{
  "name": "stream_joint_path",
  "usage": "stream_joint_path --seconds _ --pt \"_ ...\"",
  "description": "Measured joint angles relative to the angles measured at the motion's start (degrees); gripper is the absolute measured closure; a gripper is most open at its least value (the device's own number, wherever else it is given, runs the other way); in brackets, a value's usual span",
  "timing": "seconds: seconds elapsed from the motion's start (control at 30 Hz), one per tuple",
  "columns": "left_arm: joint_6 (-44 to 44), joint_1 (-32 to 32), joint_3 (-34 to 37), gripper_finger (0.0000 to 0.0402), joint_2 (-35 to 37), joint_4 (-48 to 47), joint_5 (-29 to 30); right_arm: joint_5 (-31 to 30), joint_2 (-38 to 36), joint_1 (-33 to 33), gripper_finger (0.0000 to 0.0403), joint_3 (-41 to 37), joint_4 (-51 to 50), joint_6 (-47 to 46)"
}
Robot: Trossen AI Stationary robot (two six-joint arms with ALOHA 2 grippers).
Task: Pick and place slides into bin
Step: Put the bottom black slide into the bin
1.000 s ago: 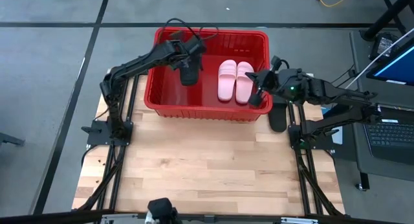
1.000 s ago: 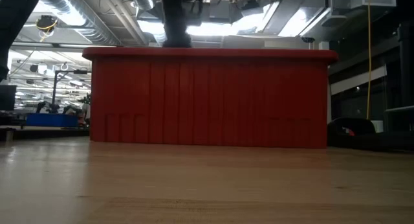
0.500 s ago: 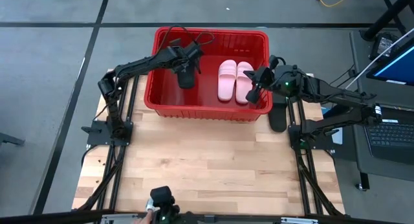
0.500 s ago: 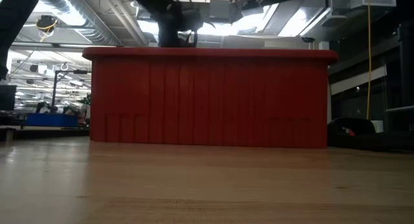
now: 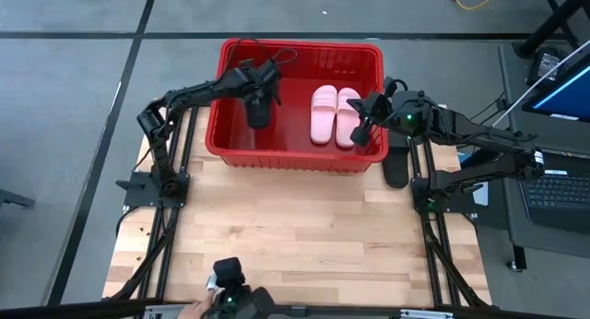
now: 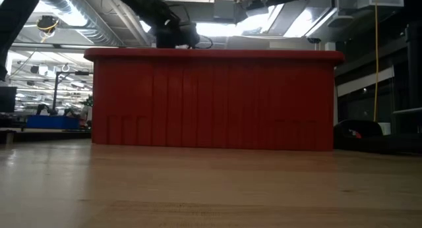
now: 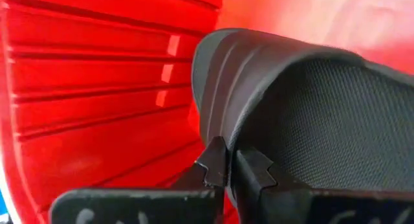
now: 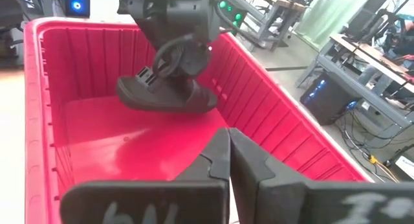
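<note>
The left gripper should drop the black slide on the red bin's bare bottom [image 5: 251, 112], parallel to the pink slides.
The red bin [image 5: 300, 158] stands at the table's far middle. Two pale pink slides [image 5: 336, 114] lie side by side on its floor, on the right. My left gripper [image 5: 257, 96] is inside the bin's left half, shut on a black slide [image 5: 259, 112], which also shows in the right wrist view [image 8: 165, 96]. My right gripper [image 5: 362, 128] is shut and empty above the bin's right side, next to the pink slides. The second black slide [image 5: 395, 165] lies on the table just right of the bin. My left gripper pinches the rear edge of the black slide's strap [image 7: 223, 130] between its two fingers, which come from above and point down. The slide hangs roughly level under the gripper, low over the bin's floor [image 8: 123, 146]. I cannot tell whether it touches the floor.
The bin's tall ribbed walls and thick rim [image 6: 214, 55] surround my left gripper. The wooden table [image 5: 295, 236] lies bare in front of the bin. A small dark device [image 5: 229, 273] sits at the table's near edge.
My left gripper has gone down into the bin's left half with the black slide, which is now below the rim. It stays shut on the slide.
</note>
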State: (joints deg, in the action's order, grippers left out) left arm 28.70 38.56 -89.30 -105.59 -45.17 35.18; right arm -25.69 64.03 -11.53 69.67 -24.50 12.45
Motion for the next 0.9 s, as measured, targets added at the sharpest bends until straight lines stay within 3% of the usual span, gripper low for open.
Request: stream_joint_path --seconds 0.2,0.4,0.9 --pt "2.5 1.8 0.0 0.0398 0.1 1.5 -0.5 0.0 0.0 0.0 0.0398 0.0 0.3 0.0" --pt "2.0 4.1 0.0 0.0398 0.3 1.4 -5.2 0.0 0.0 0.0 0.0398 0.0 0.3 -0.4" --pt "4.1 6.9 0.0 0.0398 0.3 0.0 -6.1 0.0 0.0 0.0 0.0398 0.0 0.2 -1.7"
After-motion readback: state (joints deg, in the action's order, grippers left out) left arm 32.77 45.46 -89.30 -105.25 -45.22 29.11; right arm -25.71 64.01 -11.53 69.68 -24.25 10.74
